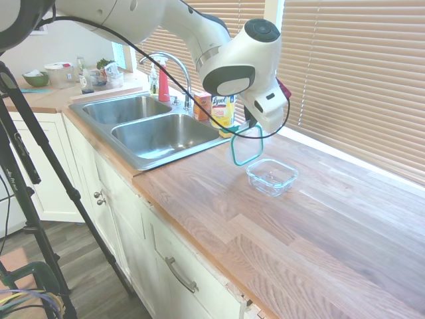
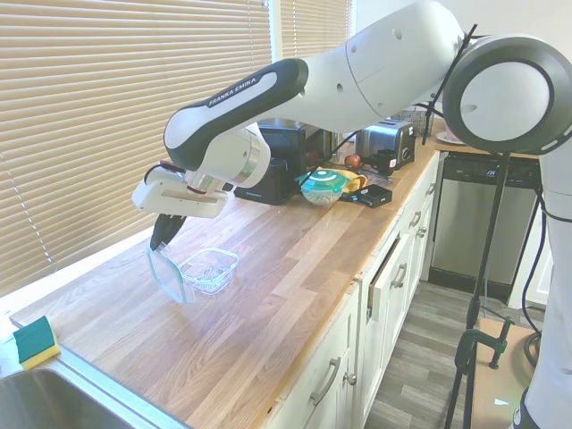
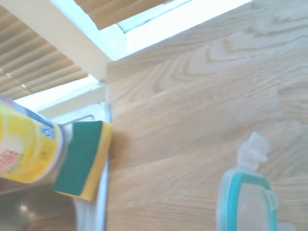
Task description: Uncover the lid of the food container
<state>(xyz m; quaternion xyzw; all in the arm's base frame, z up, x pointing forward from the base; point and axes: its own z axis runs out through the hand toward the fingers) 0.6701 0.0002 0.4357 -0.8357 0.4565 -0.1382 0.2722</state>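
Note:
The lid, now on edge just beside the container, will be let go by my gripper on the wooden counter (image 1: 224, 169), between the sink and the clear food container.
The clear food container (image 1: 272, 177) (image 2: 209, 270) sits open on the wooden counter, with nothing in it that I can see. The lid (image 1: 246, 150) (image 2: 168, 273) (image 3: 248, 202), clear with a teal rim, hangs on edge just beside the container on its sink side. My gripper (image 1: 255, 128) (image 2: 164, 239) is shut on the lid's top edge, directly above it. The lid's lower edge is close to the counter; whether it touches I cannot tell.
A double steel sink (image 1: 156, 129) lies beyond the lid, with a yellow Lysol tub (image 1: 224, 109) (image 3: 26, 149) and a green-yellow sponge (image 2: 36, 341) (image 3: 82, 159) by its corner. Blinds run along the window side. A bowl (image 2: 323, 189) and appliances stand at the counter's far end.

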